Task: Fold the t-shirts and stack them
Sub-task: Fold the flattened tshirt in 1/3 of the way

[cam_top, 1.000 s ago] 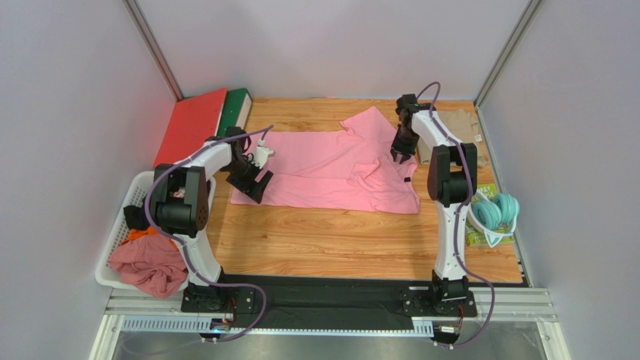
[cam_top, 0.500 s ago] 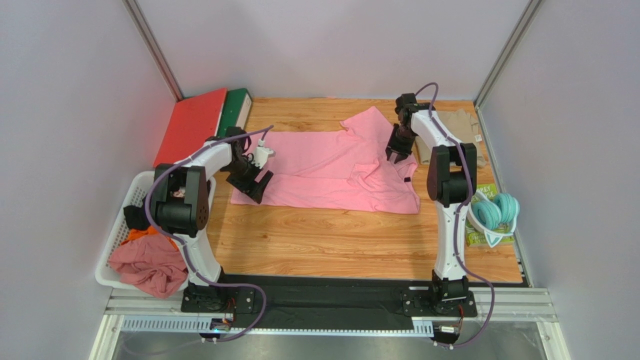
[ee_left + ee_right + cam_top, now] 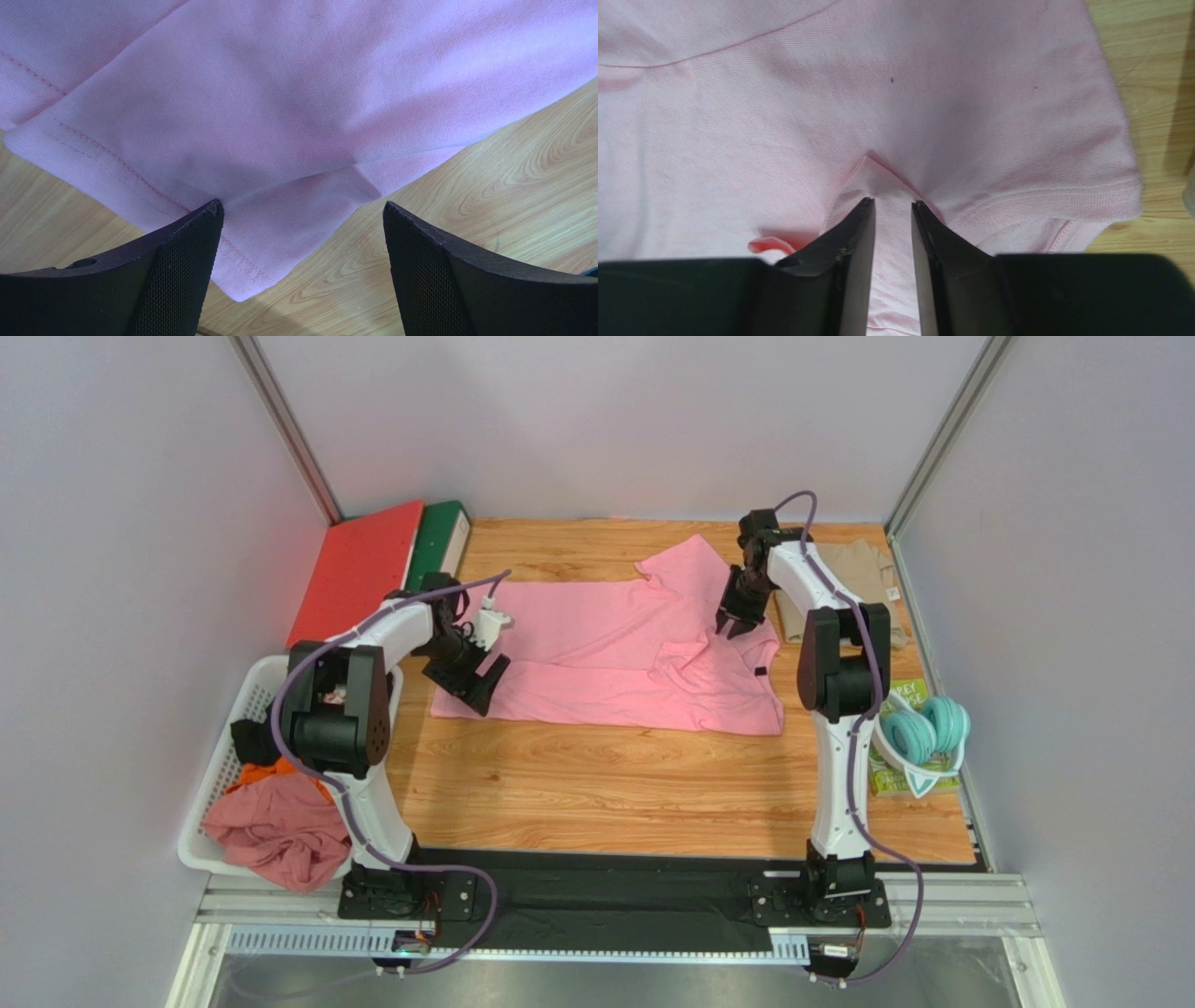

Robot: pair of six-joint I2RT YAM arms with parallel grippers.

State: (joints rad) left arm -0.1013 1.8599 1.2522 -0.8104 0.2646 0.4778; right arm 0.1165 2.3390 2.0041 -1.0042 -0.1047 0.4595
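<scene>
The light pink t-shirt's fold lies flat at my narrow right fingertips, so I will open them, reach deeper and pinch a thicker bunch [image 3: 895,217] before pulling.
The light pink t-shirt [image 3: 603,651] lies spread on the wooden table, sleeves toward the right. My left gripper [image 3: 470,672] hovers open over its near left hem corner [image 3: 238,280]. The left wrist view shows one finger [image 3: 175,273] above the hem and the other above bare wood, with nothing between them [image 3: 302,206]. My right gripper [image 3: 739,613] sits low over the shirt's right part, jaws narrow with an empty gap above the pink cloth [image 3: 878,175]. The khaki-beige t-shirt [image 3: 849,567] lies folded at the back right.
A white basket [image 3: 225,756] with crumpled pink and orange clothes stands at the left. Red [image 3: 358,567] and green [image 3: 442,539] binders lie at the back left. Teal headphones [image 3: 926,728] rest on a packet at the right edge. Bare wood [image 3: 603,784] spans the front.
My right gripper has shifted a little toward the back left over the shirt's sleeve area. The left arm and the shirt's outline look the same.
</scene>
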